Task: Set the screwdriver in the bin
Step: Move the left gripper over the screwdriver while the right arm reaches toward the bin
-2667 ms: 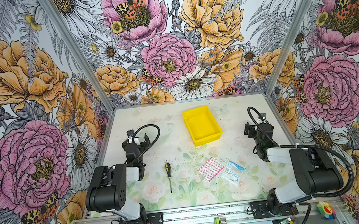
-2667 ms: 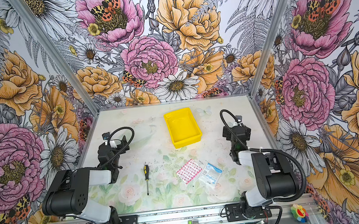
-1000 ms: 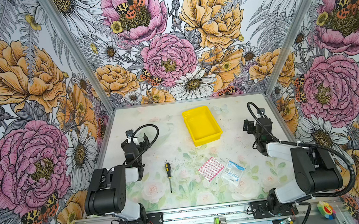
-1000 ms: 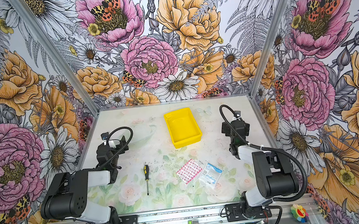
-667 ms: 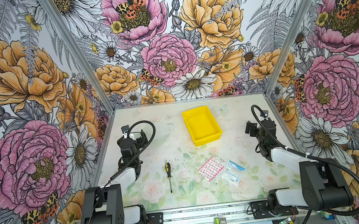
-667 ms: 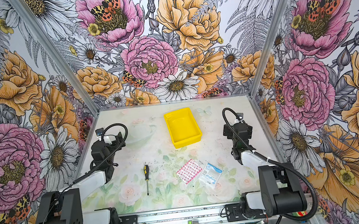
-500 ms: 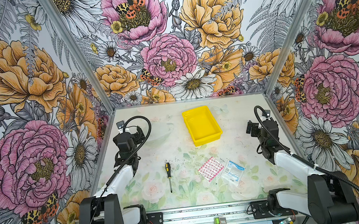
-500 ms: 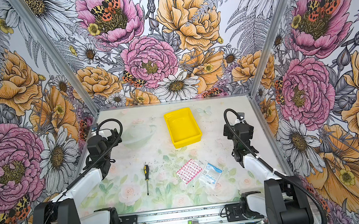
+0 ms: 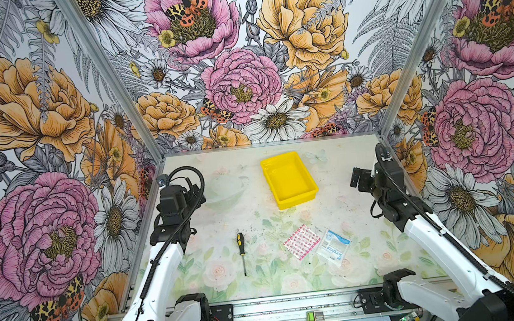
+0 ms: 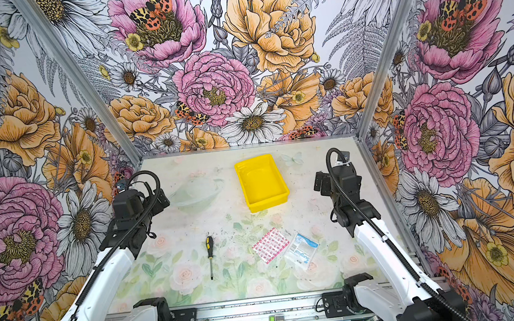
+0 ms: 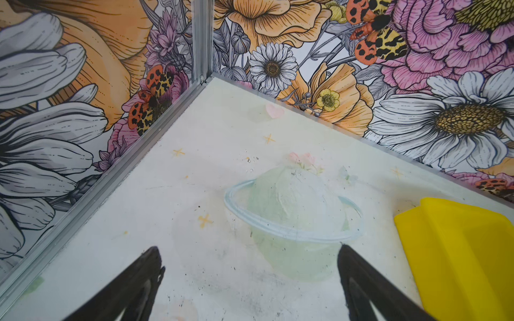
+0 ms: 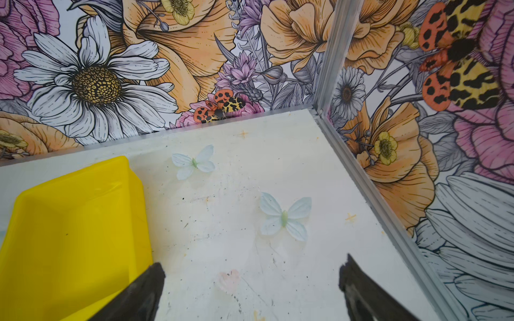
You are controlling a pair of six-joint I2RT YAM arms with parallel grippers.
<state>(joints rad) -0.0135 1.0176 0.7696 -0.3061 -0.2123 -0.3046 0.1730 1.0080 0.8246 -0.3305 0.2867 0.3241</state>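
I need to move my left gripper to the screwdriver's black handle (image 9: 240, 242) next and close it there, near the handle's yellow end.
The screwdriver (image 9: 241, 250) (image 10: 209, 254), black handle with yellow marks, lies flat on the table at front centre-left with its shaft pointing toward the front. The yellow bin (image 9: 295, 200) (image 10: 268, 204) sits behind it and to the right, with nothing inside. My left gripper (image 9: 199, 194) (image 11: 249, 248) hovers open and holds nothing, left of the bin (image 11: 434, 236) and well behind the screwdriver. My right gripper (image 9: 357, 180) (image 12: 251, 262) hovers open and holds nothing, to the right of the bin (image 12: 139, 211). Neither wrist view shows the screwdriver.
A pink-checked packet (image 9: 301, 242) and a clear packet with blue print (image 9: 333, 248) lie right of the screwdriver. Flowered walls close off the left, back and right sides. A metal rail (image 9: 297, 310) with both arm bases runs along the front.
Both arms have unfolded from their low pose, lifting the grippers up and toward the back of the table. The screwdriver, bin and packets have not moved.
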